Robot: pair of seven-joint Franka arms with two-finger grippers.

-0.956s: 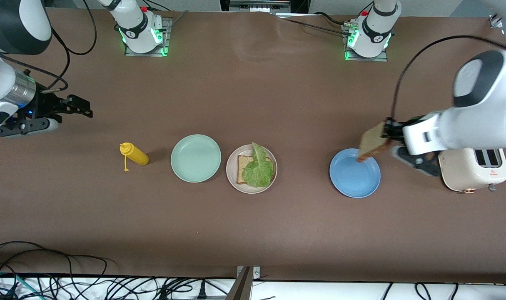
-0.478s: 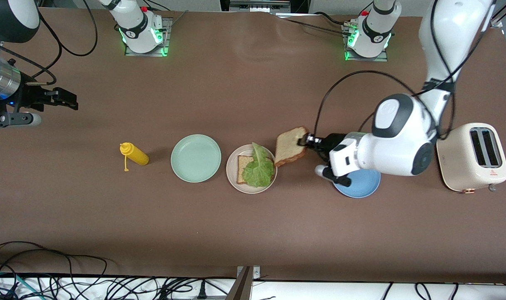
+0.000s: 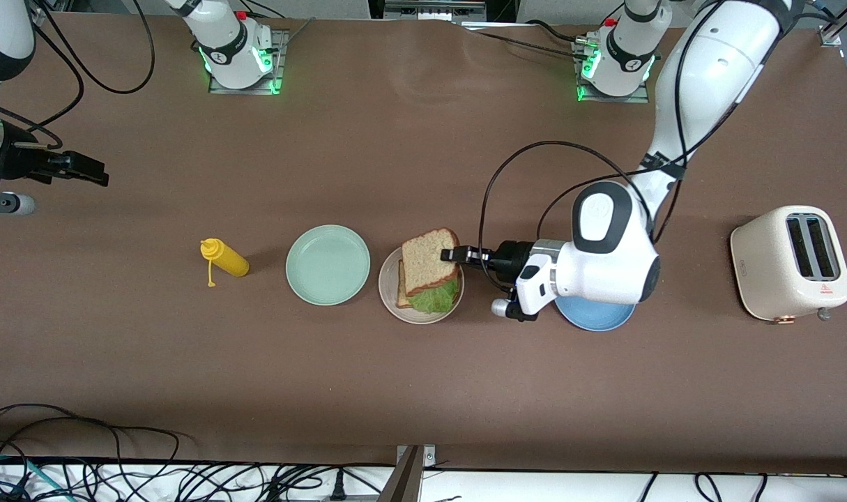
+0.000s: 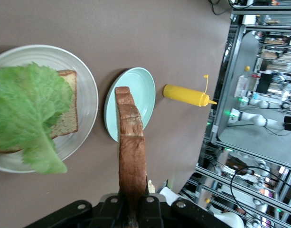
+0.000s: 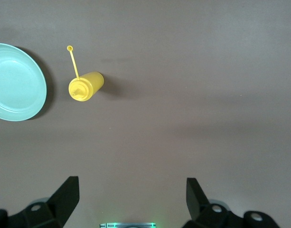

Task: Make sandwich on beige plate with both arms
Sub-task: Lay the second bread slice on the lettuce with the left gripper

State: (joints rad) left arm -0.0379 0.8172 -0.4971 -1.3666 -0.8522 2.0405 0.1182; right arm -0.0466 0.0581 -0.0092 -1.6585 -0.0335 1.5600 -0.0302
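Observation:
Next, my left gripper lets go of the second bread slice on the green lettuce leaf covering the lower slice (image 3: 418, 277) (image 4: 44, 108).
The beige plate (image 3: 390, 273) holds one bread slice (image 3: 401, 291) with a green lettuce leaf (image 3: 437, 298) on it. My left gripper (image 3: 453, 254) is shut on the edge of a second brown bread slice (image 3: 429, 260), which hangs over the plate and covers most of the lettuce. In the left wrist view this held slice (image 4: 131, 152) shows edge-on, clamped in the left gripper (image 4: 132, 211), with the plate (image 4: 89, 85), lettuce (image 4: 29, 109) and lower slice (image 4: 67, 111) beneath. My right gripper (image 3: 92, 174) stands open over bare table at the right arm's end, with nothing in the right gripper (image 5: 132, 194).
A mint green plate (image 3: 327, 264) sits beside the beige plate, and a yellow squeeze bottle (image 3: 226, 259) stands beside that. A blue plate (image 3: 597, 317) is partly hidden under the left arm. A cream toaster (image 3: 791, 262) stands at the left arm's end. Cables run along the table's front edge.
The left arm has carried the bread slice from over the blue plate to over the beige plate. The right gripper has drawn back toward its end of the table.

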